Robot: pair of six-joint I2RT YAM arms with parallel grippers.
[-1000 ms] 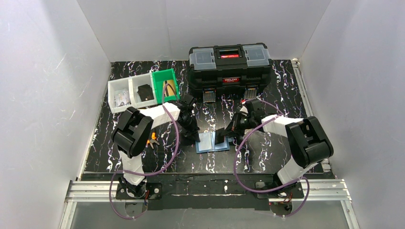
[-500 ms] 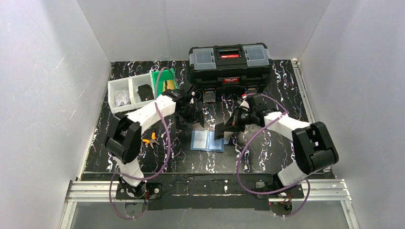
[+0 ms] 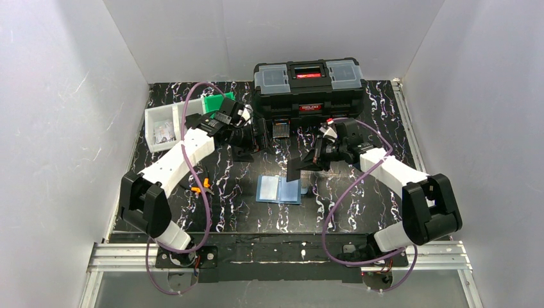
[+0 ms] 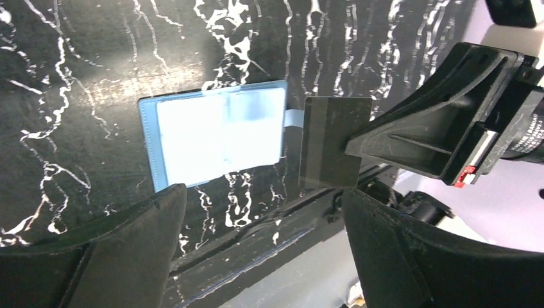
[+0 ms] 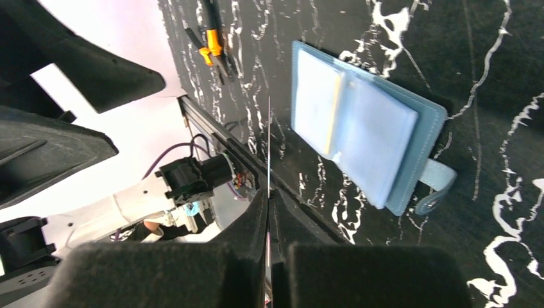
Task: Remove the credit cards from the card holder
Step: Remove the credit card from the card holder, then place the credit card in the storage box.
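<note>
I will close my left gripper on the free edge (image 4: pixel 310 142) of the dark credit card, across from my right gripper's fingers, to take over the card.
The card holder (image 3: pixel 278 189) lies open on the black marbled table, light blue inner panels up; it also shows in the left wrist view (image 4: pixel 215 135) and the right wrist view (image 5: pixel 365 128). My right gripper (image 3: pixel 306 163) hangs above its right side, shut on a dark credit card (image 3: pixel 294 171), which appears as a flat dark rectangle (image 4: pixel 335 141) and as a thin edge-on line (image 5: pixel 269 141) between my shut fingers (image 5: pixel 269 208). A tan edge (image 5: pixel 334 109) shows inside a holder pocket. My left gripper (image 3: pixel 255 138) is raised behind the holder, open and empty (image 4: pixel 263 247).
A black toolbox (image 3: pixel 308 86) stands at the back centre. A green bin (image 3: pixel 215 102) and white bins (image 3: pixel 165 128) sit back left. Orange-handled pliers (image 3: pixel 200 186) lie left of the holder. White walls enclose the table on three sides.
My left gripper opened, let go of the holder and rose back toward the toolbox. My right gripper lifted the dark card up and away from the holder.
</note>
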